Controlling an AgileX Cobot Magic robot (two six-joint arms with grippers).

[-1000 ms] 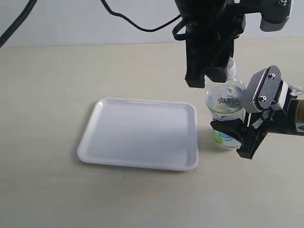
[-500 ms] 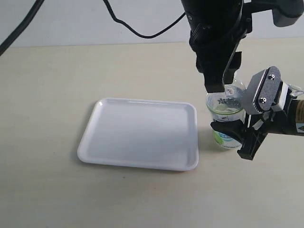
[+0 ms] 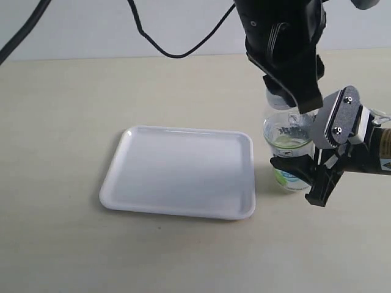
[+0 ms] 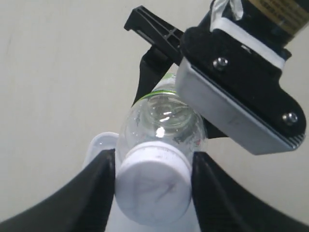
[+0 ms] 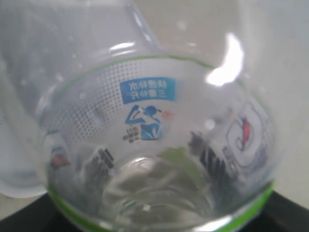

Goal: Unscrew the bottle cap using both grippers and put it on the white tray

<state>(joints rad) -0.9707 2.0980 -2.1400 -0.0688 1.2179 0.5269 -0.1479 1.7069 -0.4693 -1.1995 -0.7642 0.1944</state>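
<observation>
I need to open my left gripper, turn the wrist back and regrip the cap's sides (image 4: 126, 175), as the white bottle cap sits on the neck and that gripper is far round.
The clear bottle (image 3: 287, 143) with its green and blue label stands upright just right of the white tray (image 3: 183, 174). My right gripper (image 3: 293, 168), the one with the silver-grey plate, is shut on the bottle's lower body; the bottle (image 5: 154, 145) fills the right wrist view, with black fingers (image 5: 21, 217) at its edges. My bulky black left gripper (image 3: 288, 97) hangs over the bottle top and partly hides the cap in the exterior view. In the left wrist view the white bottle cap (image 4: 153, 181) sits on the neck, and the left gripper (image 4: 153, 187) is shut on its sides.
A tray corner (image 4: 96, 145) shows beyond the bottle in the left wrist view. Black cables (image 3: 171, 49) trail from the left arm across the back. Bare beige tabletop (image 3: 61, 122) lies left of and in front of the tray.
The left gripper has turned around the bottle's top and shifted slightly right, and its fingers now cover the cap. The bottle, right gripper and tray have stayed in place.
</observation>
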